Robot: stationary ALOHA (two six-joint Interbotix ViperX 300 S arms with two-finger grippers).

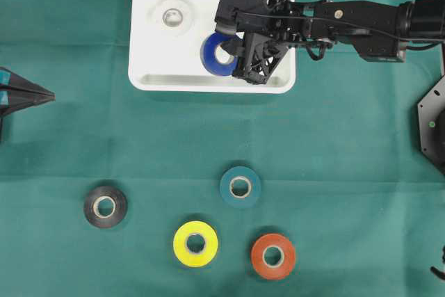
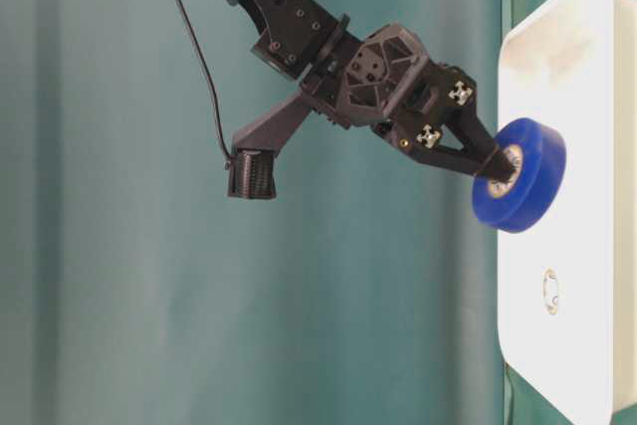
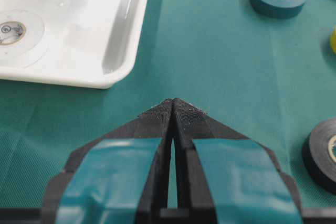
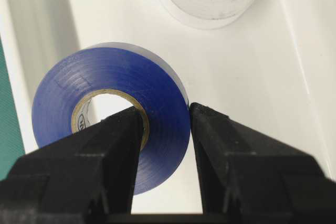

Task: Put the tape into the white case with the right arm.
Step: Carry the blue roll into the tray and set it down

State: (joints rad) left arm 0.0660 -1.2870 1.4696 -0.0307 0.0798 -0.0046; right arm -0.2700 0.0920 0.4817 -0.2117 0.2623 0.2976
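Note:
The blue tape will go down between the white tape and the case's front side [image 1: 171, 53] [image 4: 115, 0], where I will set it with my right gripper.
My right gripper [image 1: 233, 50] is shut on a blue tape [image 1: 214, 57] roll over the right half of the white case [image 1: 208, 83]. In the right wrist view one finger sits inside the blue tape's [image 4: 163, 103] hole and the other presses its outer wall. From table level the blue tape [image 2: 528, 191] hangs tilted, well above the case's floor [image 2: 577, 325]. A white tape [image 1: 173, 16] roll lies flat in the case's left half. My left gripper [image 1: 49, 94] rests shut and empty at the table's left edge.
On the green cloth in front of the case lie a black tape [image 1: 105, 206], a teal tape [image 1: 240, 186], a yellow tape [image 1: 195, 243] and an orange tape [image 1: 273, 256]. The right arm stretches in from the right edge over the case.

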